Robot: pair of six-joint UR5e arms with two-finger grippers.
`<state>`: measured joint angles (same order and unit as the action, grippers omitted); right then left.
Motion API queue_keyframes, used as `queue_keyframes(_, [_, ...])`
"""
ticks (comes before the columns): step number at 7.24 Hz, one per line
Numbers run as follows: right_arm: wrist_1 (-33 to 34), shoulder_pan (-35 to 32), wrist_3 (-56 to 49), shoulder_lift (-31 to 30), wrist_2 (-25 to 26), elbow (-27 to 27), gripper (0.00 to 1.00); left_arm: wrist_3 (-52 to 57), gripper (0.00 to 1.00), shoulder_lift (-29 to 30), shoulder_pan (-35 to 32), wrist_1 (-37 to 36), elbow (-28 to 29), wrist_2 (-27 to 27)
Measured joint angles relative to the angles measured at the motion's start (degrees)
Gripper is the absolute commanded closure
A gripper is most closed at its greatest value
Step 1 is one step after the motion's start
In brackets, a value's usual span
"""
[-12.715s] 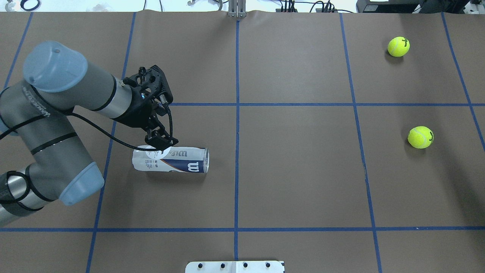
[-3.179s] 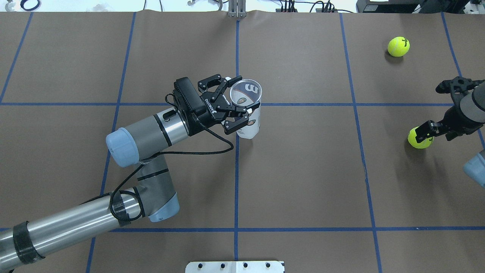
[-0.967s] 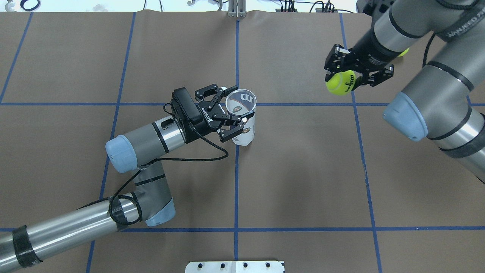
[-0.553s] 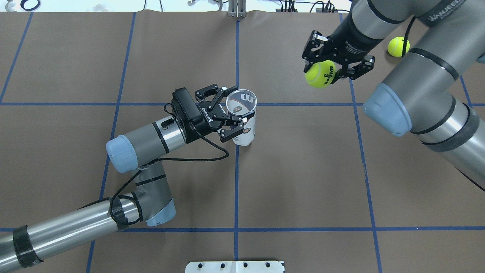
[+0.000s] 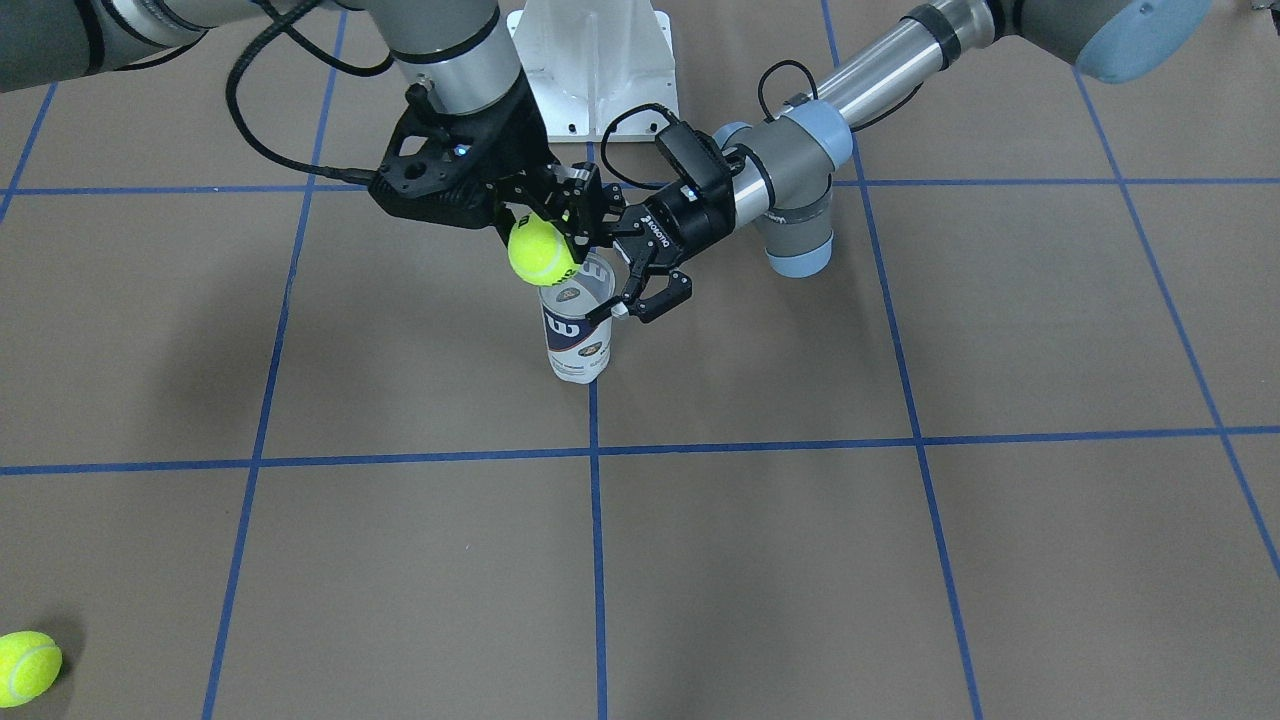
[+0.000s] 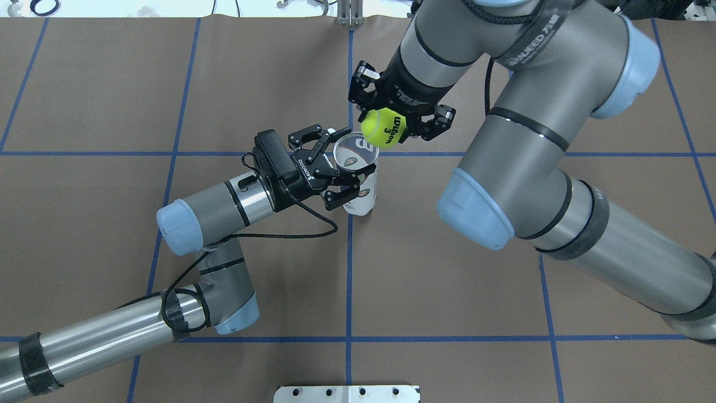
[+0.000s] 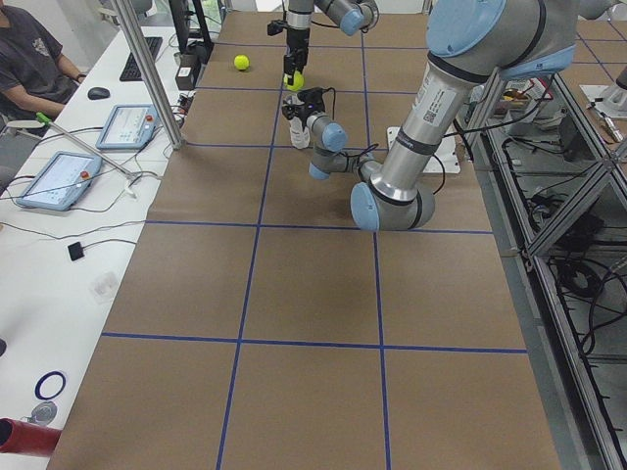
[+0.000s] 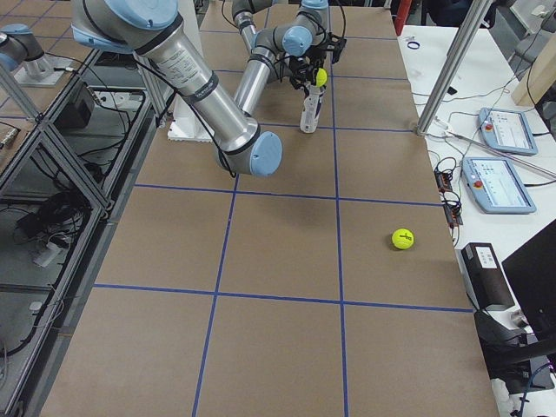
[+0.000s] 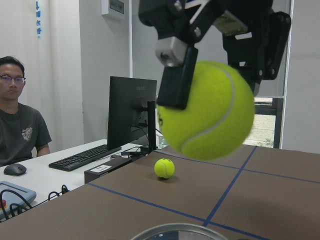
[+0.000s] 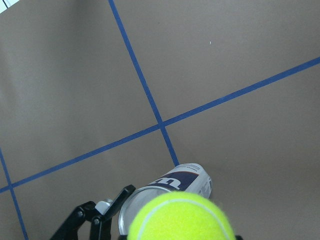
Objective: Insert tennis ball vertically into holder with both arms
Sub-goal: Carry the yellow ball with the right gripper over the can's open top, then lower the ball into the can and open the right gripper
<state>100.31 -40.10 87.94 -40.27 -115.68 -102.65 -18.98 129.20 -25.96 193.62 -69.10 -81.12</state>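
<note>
My right gripper is going to release the yellow tennis ball in the opening of the clear Wilson can (image 5: pixel 573 256) (image 10: pixel 151 212).
The clear Wilson can, the holder (image 6: pixel 361 187), stands upright near the table's middle with its mouth open upward. My left gripper (image 6: pixel 347 163) is shut on the holder's upper part from the side, as the front view (image 5: pixel 608 282) also shows. My right gripper (image 6: pixel 396 116) is shut on a yellow tennis ball (image 6: pixel 384 127) and holds it just above the holder's rim, slightly off its centre. In the front view the ball (image 5: pixel 541 254) overlaps the holder (image 5: pixel 575 340). The left wrist view shows the ball (image 9: pixel 206 111) hanging clear above the rim (image 9: pixel 180 231).
A second tennis ball (image 5: pixel 28 668) lies far off on my right side of the table, also in the exterior right view (image 8: pixel 401 238). The white pedestal base (image 5: pixel 600 60) stands at the robot's edge. An operator (image 7: pixel 34 59) sits beyond the far edge, with tablets.
My right arm has carried the ball leftward, from the table's right half to just over the holder. My left gripper and the upright holder have stayed still over the last second.
</note>
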Motion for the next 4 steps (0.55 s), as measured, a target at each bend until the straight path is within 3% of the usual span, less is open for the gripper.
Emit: queue_keyframes(4, [0.0, 1.9, 0.1, 0.7, 1.1, 1.6, 1.00, 0.0, 0.16, 0.0, 0.0, 0.0, 0.0, 0.0])
